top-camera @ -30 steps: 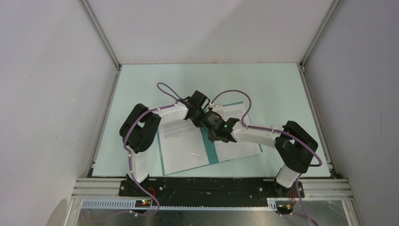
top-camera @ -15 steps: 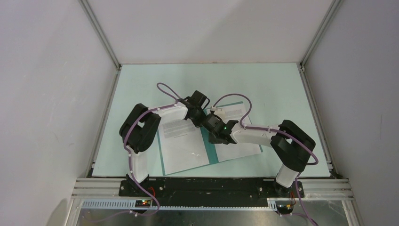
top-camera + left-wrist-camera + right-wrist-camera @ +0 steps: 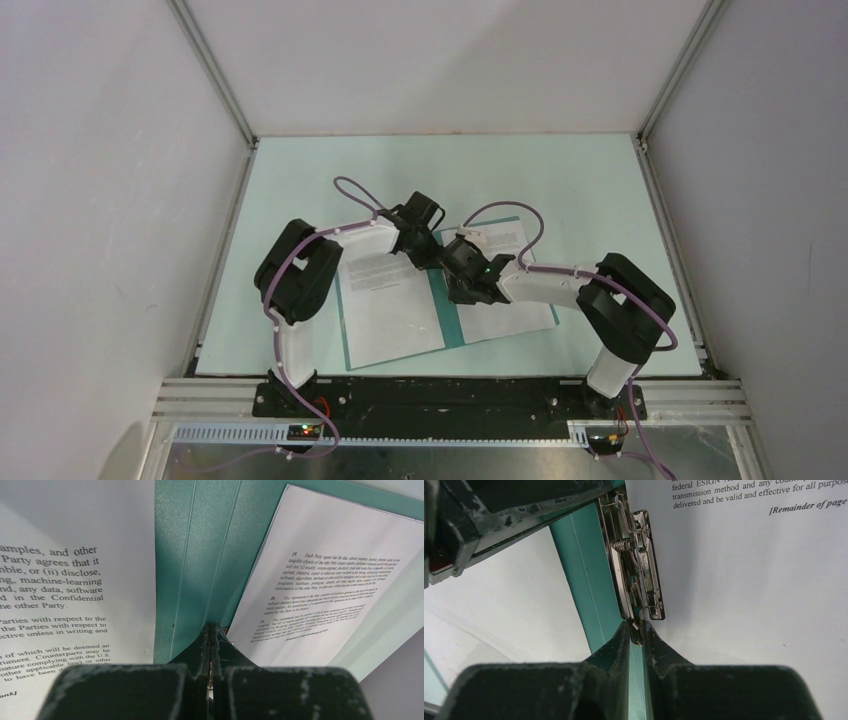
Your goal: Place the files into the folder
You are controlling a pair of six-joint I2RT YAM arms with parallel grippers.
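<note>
My left gripper is shut and empty at the far end of the clip. I need to open it, move it nearer and grip the clip's lever [image 3: 620, 562] beside the spring.
The teal folder [image 3: 449, 318] lies open on the table with one of the files on each half: a left sheet [image 3: 390, 305] and a right sheet [image 3: 512, 312]. Both grippers meet near the middle of the spine. My left gripper [image 3: 212, 629] is shut with nothing between its fingers, tips down on the folder's spine [image 3: 200, 540] between the two sheets [image 3: 65, 580] [image 3: 325, 575]. In the right wrist view the metal clip [image 3: 644, 570] sits on the spine beside the right sheet [image 3: 749, 590]. My right gripper [image 3: 638, 630] is shut on the clip's near lever end.
The pale green table [image 3: 560, 180] is walled by white panels on three sides, with aluminium frame posts [image 3: 215, 75] at the back corners. Both arm bases stand on the black rail [image 3: 450, 395] at the near edge. Purple cables loop above each wrist.
The right arm's wrist has shifted slightly toward the far right and has moved down. The left arm, the folder and both sheets stay where they were.
</note>
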